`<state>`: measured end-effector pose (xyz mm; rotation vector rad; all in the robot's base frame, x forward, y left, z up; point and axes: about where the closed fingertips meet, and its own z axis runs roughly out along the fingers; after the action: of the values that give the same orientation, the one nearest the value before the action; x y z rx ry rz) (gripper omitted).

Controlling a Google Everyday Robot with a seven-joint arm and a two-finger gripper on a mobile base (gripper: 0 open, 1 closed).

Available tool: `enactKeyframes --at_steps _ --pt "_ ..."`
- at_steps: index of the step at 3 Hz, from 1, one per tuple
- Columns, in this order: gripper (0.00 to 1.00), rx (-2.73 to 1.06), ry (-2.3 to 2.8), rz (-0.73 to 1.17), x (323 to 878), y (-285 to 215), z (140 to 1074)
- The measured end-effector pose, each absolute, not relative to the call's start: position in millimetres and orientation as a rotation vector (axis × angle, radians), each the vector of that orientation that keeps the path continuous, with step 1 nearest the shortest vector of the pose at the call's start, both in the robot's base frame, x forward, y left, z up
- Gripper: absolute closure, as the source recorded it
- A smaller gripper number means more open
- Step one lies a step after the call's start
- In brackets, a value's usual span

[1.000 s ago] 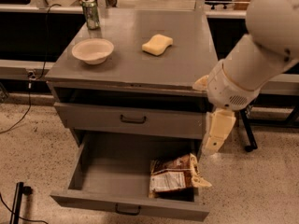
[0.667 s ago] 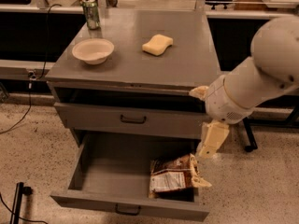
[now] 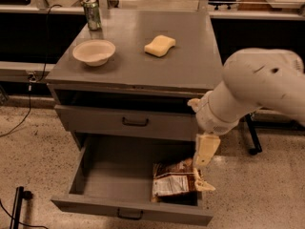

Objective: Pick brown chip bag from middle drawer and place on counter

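The crumpled end (image 3: 196,179) of the brown chip bag, just past the bag's white label panel, is the spot my gripper will close on.
The brown chip bag (image 3: 172,183) lies crumpled in the front right corner of the open middle drawer (image 3: 119,209), with its white label panel facing up. My gripper (image 3: 200,162) hangs from the white arm (image 3: 252,89), points down, and sits just above the bag's upper right edge, at the drawer's right side. I cannot tell whether it touches the bag. The counter (image 3: 143,70) is the grey top of the cabinet, above and to the left of the gripper.
On the counter are a yellow sponge (image 3: 160,45), a shallow cream bowl (image 3: 94,52) and a green can (image 3: 92,14). The drawer above (image 3: 133,122) is shut, with an open slot over it. A black stand leg (image 3: 251,135) is on the floor to the right.
The arm has swung lower and to the left. The gripper has come down closer to the bag's right edge. The bag has not moved.
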<state>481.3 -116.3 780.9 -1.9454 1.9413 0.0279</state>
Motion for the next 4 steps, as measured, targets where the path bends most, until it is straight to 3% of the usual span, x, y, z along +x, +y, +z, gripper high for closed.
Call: enactKeyframes --at_steps 1,2,4 --pt "0.00 -1.970 1.905 -0.010 488.4 -130.3 708.8" --pt "0.00 -1.970 1.888 -0.025 492.3 -127.4 715.5" --pt "0.00 -2.106 1.827 0.200 453.2 -90.8 620.3"
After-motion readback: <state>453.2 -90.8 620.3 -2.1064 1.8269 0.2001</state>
